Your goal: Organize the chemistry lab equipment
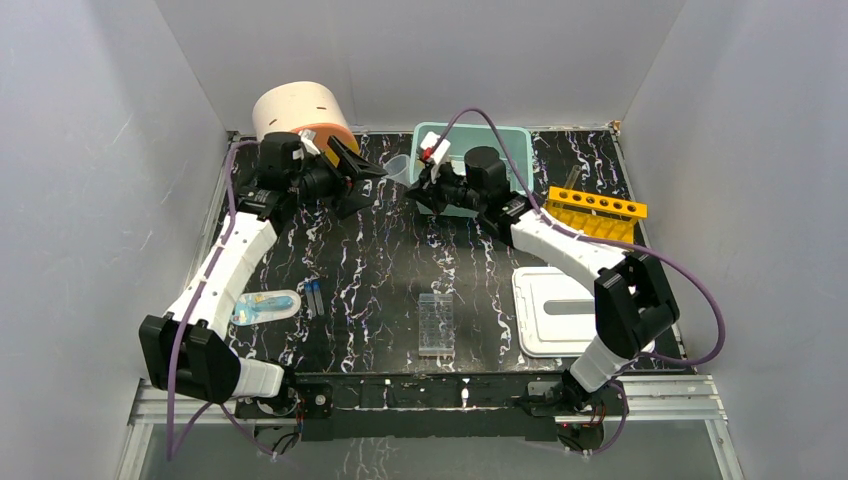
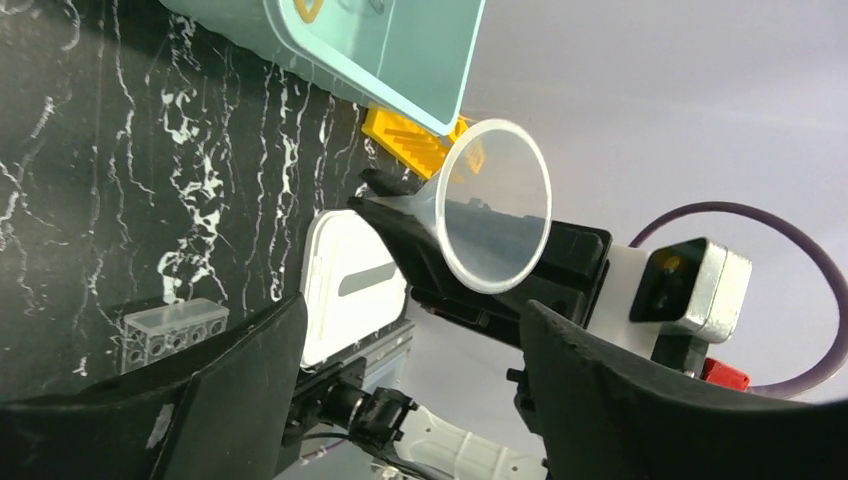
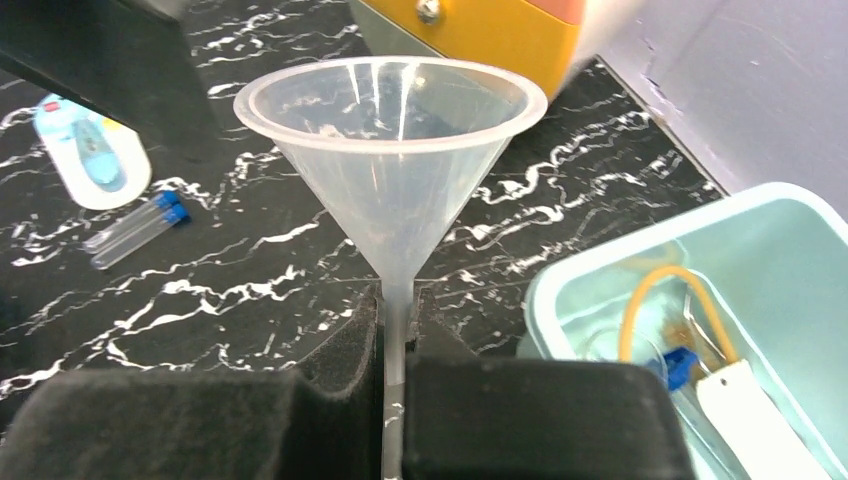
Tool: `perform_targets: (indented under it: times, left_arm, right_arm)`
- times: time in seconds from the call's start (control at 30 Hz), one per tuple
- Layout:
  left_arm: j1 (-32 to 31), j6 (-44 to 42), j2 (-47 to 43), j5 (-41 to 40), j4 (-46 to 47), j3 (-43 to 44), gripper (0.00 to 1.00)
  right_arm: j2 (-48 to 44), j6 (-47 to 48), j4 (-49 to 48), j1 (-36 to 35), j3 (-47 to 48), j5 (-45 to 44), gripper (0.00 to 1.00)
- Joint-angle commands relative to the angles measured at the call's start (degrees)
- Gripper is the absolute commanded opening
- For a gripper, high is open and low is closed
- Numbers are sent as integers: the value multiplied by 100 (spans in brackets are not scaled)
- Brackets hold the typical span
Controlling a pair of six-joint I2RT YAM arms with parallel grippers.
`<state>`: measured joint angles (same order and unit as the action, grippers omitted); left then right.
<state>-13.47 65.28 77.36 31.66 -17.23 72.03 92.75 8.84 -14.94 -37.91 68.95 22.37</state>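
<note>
My right gripper has the clear funnel. It will release the funnel inside the teal bin, near the bin's front side (image 1: 473, 183) next to the blue-footed cylinder.
A clear funnel (image 3: 390, 150) hangs in the air with my right gripper (image 3: 397, 320) shut on its thin stem. In the left wrist view the funnel (image 2: 497, 205) faces me mouth-on, beyond my left gripper (image 2: 412, 320), which is open and apart from it. From above, the funnel (image 1: 397, 165) is between the left gripper (image 1: 365, 175) and the right gripper (image 1: 418, 190), near the teal bin (image 1: 505, 130). Two blue-capped thin tubes (image 1: 314, 297) and a clear well plate (image 1: 436, 323) lie on the table. A tan rubber tube, a white packet (image 3: 660, 300) and a blue-footed cylinder (image 3: 680, 365) lie in the bin (image 3: 640, 243).
The cream-and-orange drum (image 1: 300, 115) stands at the back left. A yellow holed rack (image 1: 595, 210) is on the right, with a white lid (image 1: 555, 310) in front of it. A white-and-blue packet (image 1: 265, 307) lies near the left arm.
</note>
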Motion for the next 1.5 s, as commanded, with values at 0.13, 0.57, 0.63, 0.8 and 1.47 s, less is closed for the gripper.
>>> perform_targets:
  times: [0.13,0.57,0.63,0.8,1.47]
  left_arm:
    - [12,-1383,-116,-876,-1094,629,81]
    - [12,-2986,-104,-2634,-1735,589,82]
    - [12,-3152,-71,-2759,-1751,625,82]
    - [14,-3275,77,-2741,-1765,712,82]
    - [12,-3235,480,-2968,-2240,1033,82]
  right_arm:
    - [-169,149,457,601,660,-796,0]
    - [815,567,2400,1251,1556,-1670,0]
    - [907,1192,2551,1301,1550,-1628,0]
    - [1436,2463,3493,1586,2109,-1058,0]
    - [3130,4474,4608,1929,3889,-1457,0]
